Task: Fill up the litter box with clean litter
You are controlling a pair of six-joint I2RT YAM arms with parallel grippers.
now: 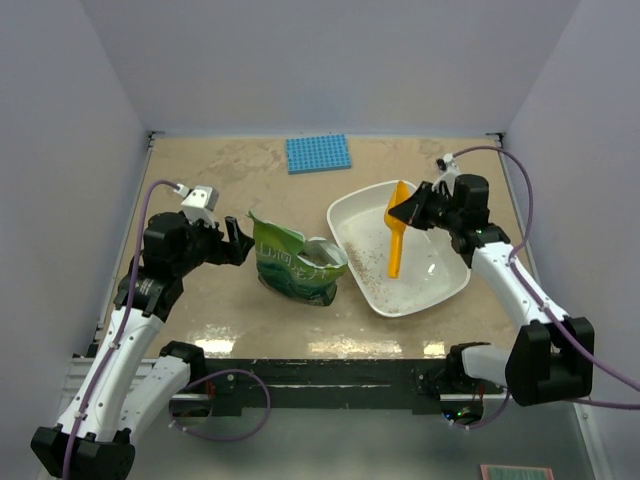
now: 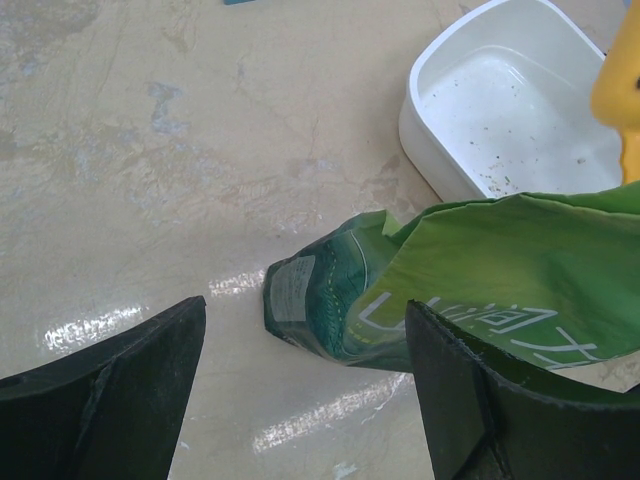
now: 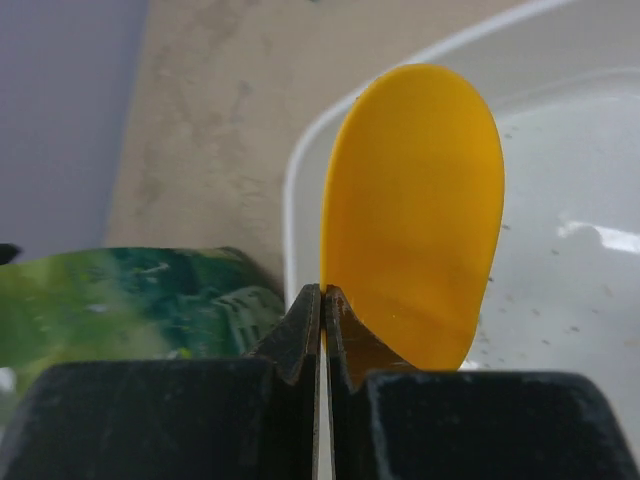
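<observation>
I need to hold the orange scoop's blade with my left gripper while my right gripper, which pinches it by that blade now, takes the handle (image 1: 395,258).
The white litter box (image 1: 335,212) sits right of centre, with only scattered litter granules (image 1: 368,268) on its floor. My right gripper (image 1: 410,208) is shut on the orange scoop (image 1: 396,245), the whole of which is held above the box. In the right wrist view the jaws (image 3: 322,295) pinch the scoop (image 3: 415,210) over the box rim (image 3: 298,180). The green foil bag (image 1: 295,265) lies left of the box, its mouth toward the box. My left gripper (image 1: 240,240) is open and empty just left of the bag (image 2: 480,260), with its fingers (image 2: 120,380) above the table.
A blue studded mat (image 1: 318,153) lies at the back of the table. The left wrist view shows the box (image 2: 420,120) beyond the bag and part of the scoop (image 2: 620,90) at the right edge. Grey walls enclose the table on three sides.
</observation>
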